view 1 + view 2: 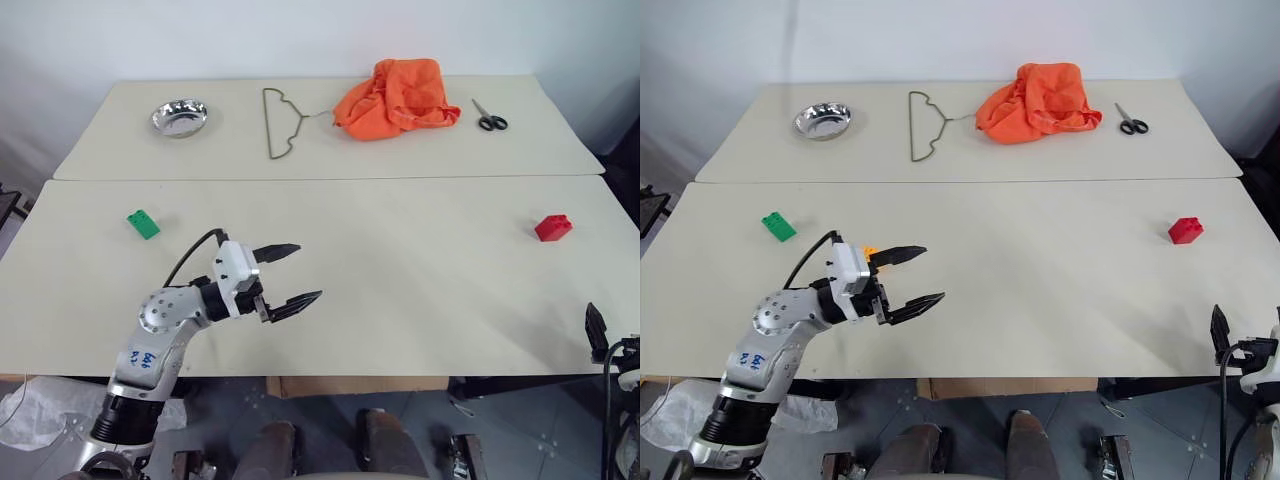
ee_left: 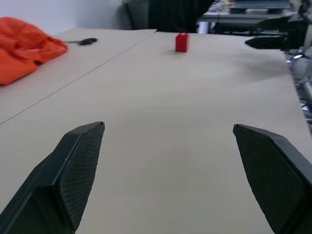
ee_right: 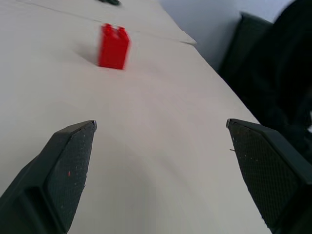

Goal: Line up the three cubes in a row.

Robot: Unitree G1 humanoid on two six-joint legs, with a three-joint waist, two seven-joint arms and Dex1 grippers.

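The red cube has a studded top. Next, I move my right gripper to the cube and close it on its opposite sides (image 1: 552,229) (image 3: 113,48), just below that top.
The green cube (image 1: 142,224) lies on the near table at the left. Far to the right sits the red cube (image 1: 553,228), which the right wrist view shows ahead of the fingers (image 3: 113,47). A small bit of the yellow-orange cube (image 1: 870,251) peeks out from behind my left gripper's white body. My left gripper (image 1: 305,272) hovers over the table right of the green cube, open and empty, pointing toward the red cube (image 2: 182,42). My right gripper (image 3: 161,124) stands open and empty at the table's near right edge (image 1: 597,328), short of the red cube.
On the far table lie a steel bowl (image 1: 180,117), a wire hanger (image 1: 283,122), an orange cloth (image 1: 398,98) and scissors (image 1: 490,117). A seam (image 1: 330,178) separates the two tabletops. Bare tabletop stretches between the green and red cubes.
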